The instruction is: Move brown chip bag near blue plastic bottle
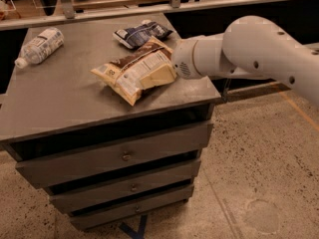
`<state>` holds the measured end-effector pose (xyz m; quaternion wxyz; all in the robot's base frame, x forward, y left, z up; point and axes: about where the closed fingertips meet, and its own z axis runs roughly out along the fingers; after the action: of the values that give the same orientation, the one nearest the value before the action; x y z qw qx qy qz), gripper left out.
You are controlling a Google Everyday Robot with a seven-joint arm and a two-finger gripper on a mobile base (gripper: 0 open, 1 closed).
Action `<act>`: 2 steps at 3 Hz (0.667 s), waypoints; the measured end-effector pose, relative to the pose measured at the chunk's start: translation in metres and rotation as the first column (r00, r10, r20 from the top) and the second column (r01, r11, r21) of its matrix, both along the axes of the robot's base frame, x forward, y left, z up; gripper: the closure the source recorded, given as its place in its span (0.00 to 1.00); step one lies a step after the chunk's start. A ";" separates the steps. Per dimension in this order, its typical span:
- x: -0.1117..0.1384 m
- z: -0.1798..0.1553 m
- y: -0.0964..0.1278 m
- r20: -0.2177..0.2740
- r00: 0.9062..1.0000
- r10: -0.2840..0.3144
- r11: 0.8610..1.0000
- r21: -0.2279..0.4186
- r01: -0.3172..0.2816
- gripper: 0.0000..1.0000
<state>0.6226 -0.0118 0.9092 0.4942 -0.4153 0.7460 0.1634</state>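
Note:
My gripper now covers one end of the brown chip bag. Next, it should reach further over the bag, past that end, and close on its middle part (pixel 136 70).
The brown chip bag (pixel 130 69), tan and dark brown with a white label panel, lies flat near the middle right of the grey cabinet top (pixel 65 103). The clear plastic bottle (pixel 40 46), pale with a white label and cap, lies on its side at the far left corner, well apart from the bag. My gripper (pixel 158 75), cream-coloured at the end of the white arm (pixel 249 46), reaches in from the right and lies over the bag's right end.
A smaller dark navy-and-white bag (pixel 142 34) lies just behind the brown bag at the back. The cabinet has three drawers (pixel 124 156) below. A rail and dark shelving run behind it. Speckled floor (pixel 259 173) lies to the right.

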 end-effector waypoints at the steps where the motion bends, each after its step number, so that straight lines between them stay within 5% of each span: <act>1: 0.010 -0.007 0.019 0.003 1.000 0.026 1.000 0.013 -0.026 0.00; 2: 0.017 -0.015 0.035 0.003 0.999 0.043 0.999 0.017 -0.043 0.00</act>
<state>0.6393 0.0232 0.8941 0.4952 -0.4273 0.7347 0.1799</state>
